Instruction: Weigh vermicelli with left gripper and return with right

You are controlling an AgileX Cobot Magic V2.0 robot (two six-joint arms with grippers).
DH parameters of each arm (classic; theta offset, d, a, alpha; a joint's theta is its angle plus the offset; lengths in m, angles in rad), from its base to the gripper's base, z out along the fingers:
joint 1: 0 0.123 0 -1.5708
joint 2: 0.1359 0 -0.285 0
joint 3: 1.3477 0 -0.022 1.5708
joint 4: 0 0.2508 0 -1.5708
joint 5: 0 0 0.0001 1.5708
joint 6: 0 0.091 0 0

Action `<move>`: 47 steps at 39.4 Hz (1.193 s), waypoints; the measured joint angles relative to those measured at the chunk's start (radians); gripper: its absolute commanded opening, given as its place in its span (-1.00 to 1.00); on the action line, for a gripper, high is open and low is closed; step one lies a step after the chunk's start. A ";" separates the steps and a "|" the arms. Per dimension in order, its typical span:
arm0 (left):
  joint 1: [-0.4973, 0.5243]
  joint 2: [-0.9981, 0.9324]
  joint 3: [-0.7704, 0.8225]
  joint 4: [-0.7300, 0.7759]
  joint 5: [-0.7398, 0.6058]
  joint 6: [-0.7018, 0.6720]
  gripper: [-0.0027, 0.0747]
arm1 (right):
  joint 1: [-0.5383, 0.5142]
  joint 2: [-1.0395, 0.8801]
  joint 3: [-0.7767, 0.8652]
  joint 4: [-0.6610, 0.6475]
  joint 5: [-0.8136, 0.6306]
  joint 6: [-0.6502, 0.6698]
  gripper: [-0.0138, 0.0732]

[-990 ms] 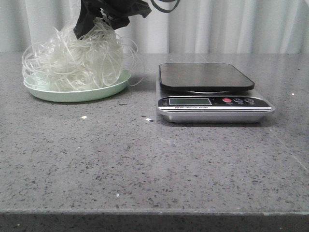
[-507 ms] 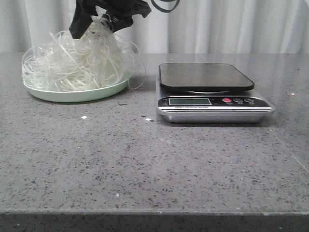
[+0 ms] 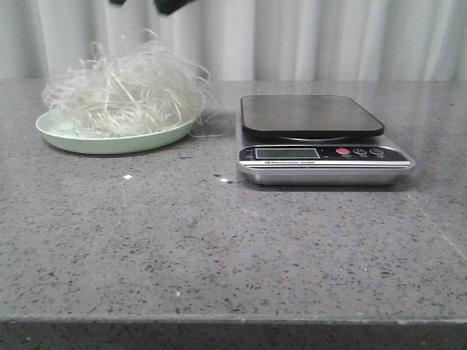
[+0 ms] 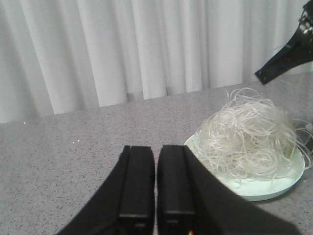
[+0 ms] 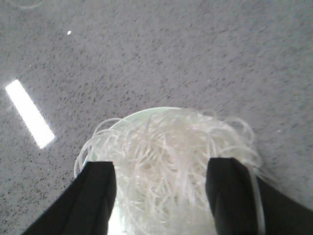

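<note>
Next, my right gripper will rise away from the vermicelli heap (image 3: 155, 64) (image 5: 164, 178) and close above it, pulling some of the vermicelli up toward the kitchen scale.
The vermicelli (image 3: 124, 91), a loose tangle of whitish strands, lies on the pale green plate (image 3: 109, 142) at the far left of the table. My right gripper (image 3: 144, 4) is open and empty straight above it. Only its dark fingertips show at the top edge of the front view. In the right wrist view the open gripper (image 5: 161, 169) frames the vermicelli (image 5: 171, 147) below, apart from it. My left gripper (image 4: 156, 149) is shut and empty over bare table beside the plate (image 4: 274, 188) and the vermicelli (image 4: 249, 132). It is outside the front view.
A digital kitchen scale (image 3: 314, 138) with an empty dark platform (image 3: 310, 115) stands right of the plate. Small crumbs (image 3: 128, 176) lie on the grey speckled table. White curtains hang behind. One right finger (image 4: 286, 58) shows above the plate in the left wrist view.
My right gripper has let go of the vermicelli and risen almost out of the front view. The tangle has settled lower and wider on the plate.
</note>
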 measured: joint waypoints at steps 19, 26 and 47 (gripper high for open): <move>0.000 0.000 0.000 0.000 0.000 0.000 -0.58 | -0.250 -0.206 0.000 0.000 0.160 0.000 -0.33; 0.000 0.000 0.000 0.000 0.000 0.000 -0.58 | -0.266 -0.235 -0.002 0.000 0.198 0.000 -0.33; 0.000 0.000 0.000 0.000 -0.004 0.000 -0.58 | -0.115 -0.202 -0.002 0.103 0.107 0.000 -0.33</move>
